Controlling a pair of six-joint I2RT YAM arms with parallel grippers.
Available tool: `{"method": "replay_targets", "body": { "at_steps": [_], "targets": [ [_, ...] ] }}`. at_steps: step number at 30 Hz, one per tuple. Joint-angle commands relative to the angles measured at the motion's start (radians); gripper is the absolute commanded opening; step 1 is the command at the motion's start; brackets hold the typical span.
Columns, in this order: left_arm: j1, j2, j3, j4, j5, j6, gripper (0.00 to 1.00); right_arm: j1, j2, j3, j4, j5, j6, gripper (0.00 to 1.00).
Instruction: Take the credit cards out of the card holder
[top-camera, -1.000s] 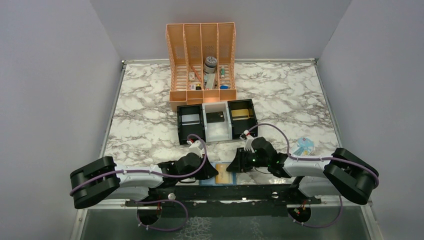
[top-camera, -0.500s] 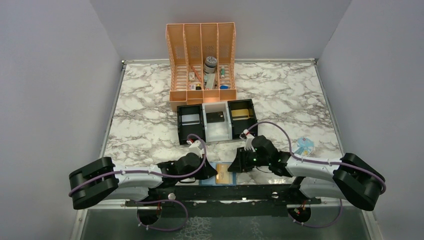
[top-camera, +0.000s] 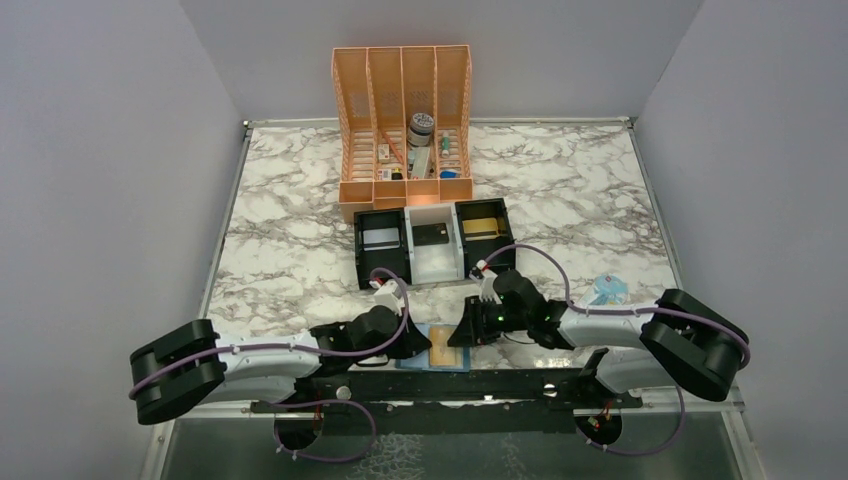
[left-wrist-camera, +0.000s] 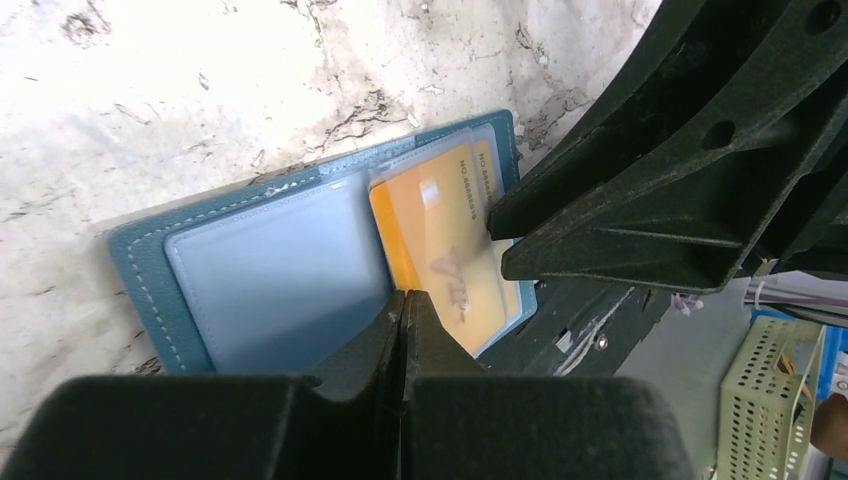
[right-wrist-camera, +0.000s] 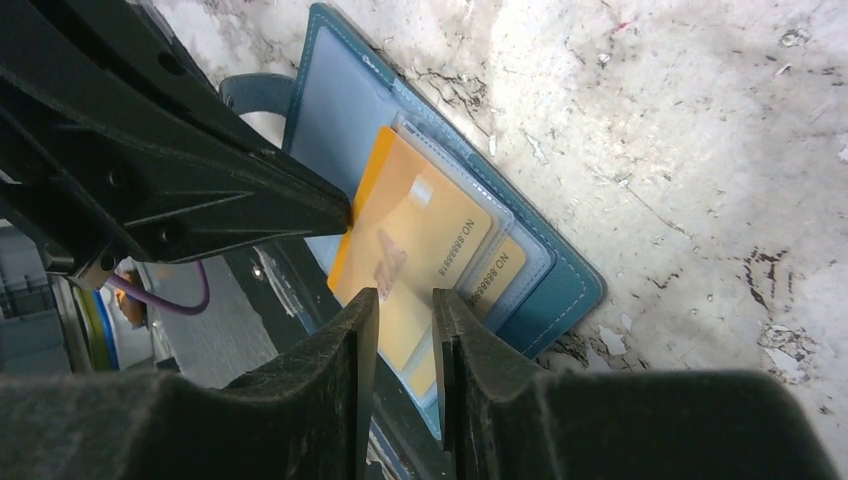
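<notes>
The top card's orange edge lies low by the left gripper's shut fingers, so the robot's left gripper needs to open, pinch the top card by that orange edge (left-wrist-camera: 402, 272) and lift it.
The blue card holder (top-camera: 440, 364) (left-wrist-camera: 260, 270) lies open at the table's near edge, between both grippers. Gold credit cards (left-wrist-camera: 450, 240) (right-wrist-camera: 420, 240) sit in its right panel. The top one is slid partly out over the lower one (right-wrist-camera: 503, 268). My left gripper (left-wrist-camera: 403, 297) (top-camera: 422, 345) is shut, with its tips on the holder near the fold. My right gripper (right-wrist-camera: 398, 297) (top-camera: 457, 338) is low over the cards. Its jaws stand a narrow gap apart, and the top card shows through that gap. Its fingers (left-wrist-camera: 600, 240) reach the cards' outer edge.
A black-and-white three-compartment tray (top-camera: 433, 268) behind the holder contains a silver-white card (top-camera: 381, 238), a dark card (top-camera: 432, 235) and a gold card (top-camera: 482, 228). An orange file rack (top-camera: 405, 120) stands at the back. A pale blue packet (top-camera: 607, 292) lies right. The black mounting rail (top-camera: 440, 385) borders the holder.
My right gripper has moved left and closer over the holder's card panel. The left arm has shifted slightly and stays shut on the holder.
</notes>
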Motion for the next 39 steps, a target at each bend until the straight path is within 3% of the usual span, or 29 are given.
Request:
{"method": "replay_targets", "body": {
  "at_steps": [1,9,14,19,25,36,39],
  "targets": [
    [-0.007,-0.065,0.006,-0.100,-0.076,0.013,0.00,0.007,0.028,-0.038,-0.013,0.088,0.019,0.28],
    [-0.008,-0.171,-0.023,-0.174,-0.108,0.014,0.00,0.007,0.045,-0.040,-0.003,0.082,0.011,0.28],
    [-0.008,-0.169,-0.048,-0.062,-0.061,0.012,0.32,0.007,0.044,-0.033,-0.008,0.078,0.005,0.28],
    [-0.008,-0.103,-0.049,-0.004,-0.051,-0.017,0.46,0.007,0.043,-0.041,-0.006,0.080,0.008,0.28],
    [-0.008,-0.016,-0.084,0.132,-0.031,-0.066,0.44,0.007,0.052,-0.045,0.004,0.078,0.009,0.28],
    [-0.007,0.078,-0.086,0.233,-0.004,-0.102,0.33,0.007,0.069,-0.054,0.032,0.073,0.017,0.27],
    [-0.007,0.083,-0.091,0.259,-0.002,-0.111,0.25,0.007,0.080,-0.060,0.032,0.082,0.020,0.27]
  ]
}}
